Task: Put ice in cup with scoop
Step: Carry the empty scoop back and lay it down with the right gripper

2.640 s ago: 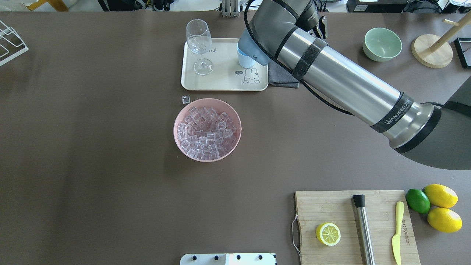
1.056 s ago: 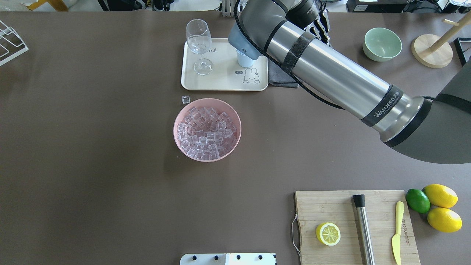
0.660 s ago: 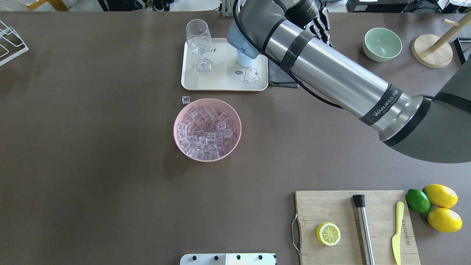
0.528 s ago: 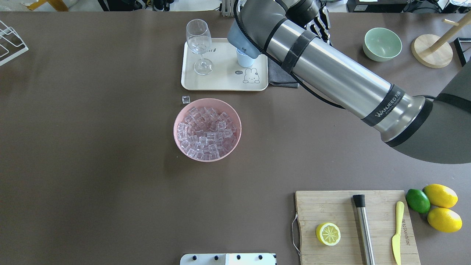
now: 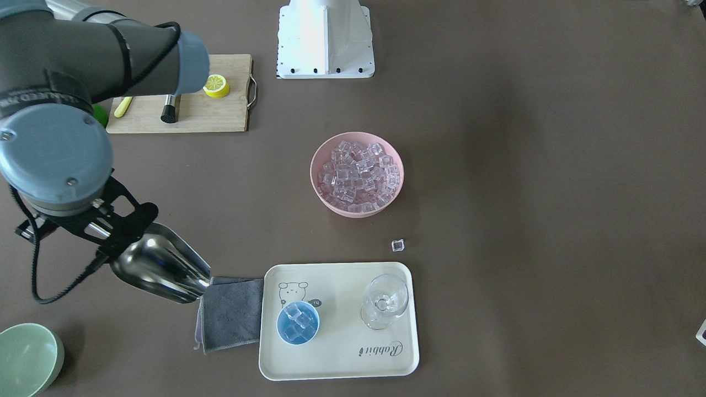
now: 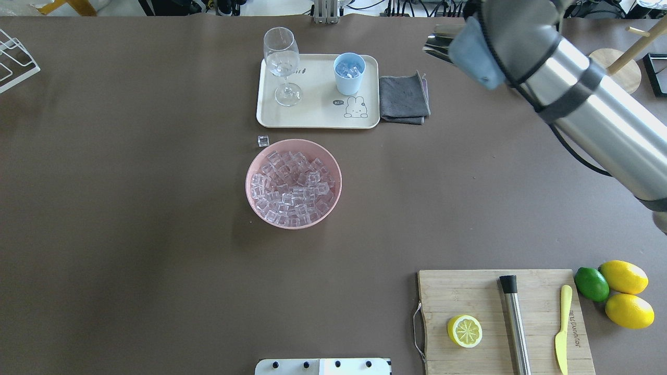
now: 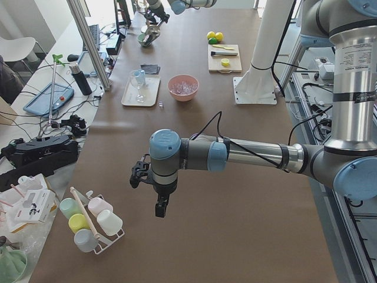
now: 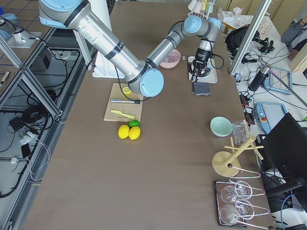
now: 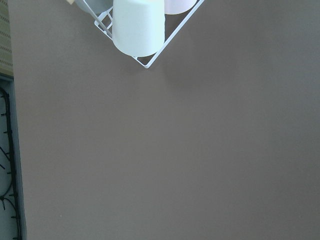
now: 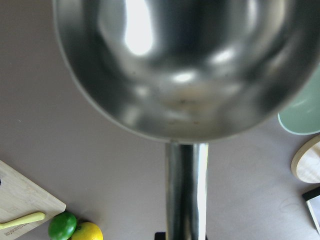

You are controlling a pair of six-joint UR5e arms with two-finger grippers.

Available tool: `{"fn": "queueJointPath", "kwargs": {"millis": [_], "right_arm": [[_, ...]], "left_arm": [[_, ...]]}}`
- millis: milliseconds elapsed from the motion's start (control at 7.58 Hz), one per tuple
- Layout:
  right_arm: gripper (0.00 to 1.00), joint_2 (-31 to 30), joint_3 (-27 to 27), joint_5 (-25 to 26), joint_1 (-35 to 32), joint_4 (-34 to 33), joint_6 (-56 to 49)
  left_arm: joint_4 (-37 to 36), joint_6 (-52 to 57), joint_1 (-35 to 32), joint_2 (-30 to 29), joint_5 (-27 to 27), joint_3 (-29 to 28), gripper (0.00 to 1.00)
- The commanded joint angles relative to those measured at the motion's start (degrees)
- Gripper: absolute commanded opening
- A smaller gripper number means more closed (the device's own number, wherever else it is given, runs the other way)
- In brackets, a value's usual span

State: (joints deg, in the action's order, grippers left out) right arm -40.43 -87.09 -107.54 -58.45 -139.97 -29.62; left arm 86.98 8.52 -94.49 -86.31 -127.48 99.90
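Observation:
I should set the steel scoop on the bare table (image 5: 4,221) between the pale green bowl and the lemons with my right gripper.
My right gripper (image 5: 115,242) is shut on the handle of the steel scoop (image 5: 160,269), held above the table beside the tray, past the grey cloth. The scoop's trough (image 10: 185,65) is empty. The light-blue cup (image 5: 298,323) stands on the cream tray (image 5: 336,364) with a few ice cubes in it; it also shows in the overhead view (image 6: 349,73). Many ice cubes (image 5: 357,175) fill the pink bowl (image 5: 313,171). One loose cube (image 5: 397,245) lies between bowl and tray. My left gripper (image 7: 160,207) hangs far off near a mug rack; I cannot tell its state.
A stemmed glass (image 5: 384,300) stands on the tray. A grey cloth (image 5: 231,314) lies beside the tray under the scoop's tip. A pale green bowl (image 5: 25,358) sits beyond it. A cutting board (image 6: 469,297) carries a lemon half, a steel rod and a knife.
My right arm has swung away from over the cup to the right of the tray with the scoop. The cup is uncovered and shows ice inside.

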Motion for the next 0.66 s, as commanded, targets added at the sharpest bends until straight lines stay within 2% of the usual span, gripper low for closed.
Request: {"fn": "queueJointPath", "kwargs": {"millis": [0,132,264,396,528], "right_arm": [[0.00,-24.6,-26.9,-6.0,-4.2,4.1,25.8],[0.00,-33.7,-31.7,-8.6,-4.5,11.0,37.2],[0.00,-41.8,-31.6,-12.8,-5.1,20.7,46.2],[0.00,-48.1,-30.1,-14.8,-5.6,30.2,52.6],[0.00,-52.5,-25.6,-18.5,-6.1,39.0,54.3]], "left_arm": [[0.1,0.0,0.0,-0.1,0.0,-0.2,0.99],[0.1,0.0,0.0,-0.1,0.0,-0.2,0.99],[0.1,0.0,-0.1,-0.1,0.0,-0.1,0.99],[0.1,0.0,0.0,-0.1,-0.1,-0.1,0.99],[0.1,-0.1,0.0,-0.1,-0.2,-0.1,0.99]]}}
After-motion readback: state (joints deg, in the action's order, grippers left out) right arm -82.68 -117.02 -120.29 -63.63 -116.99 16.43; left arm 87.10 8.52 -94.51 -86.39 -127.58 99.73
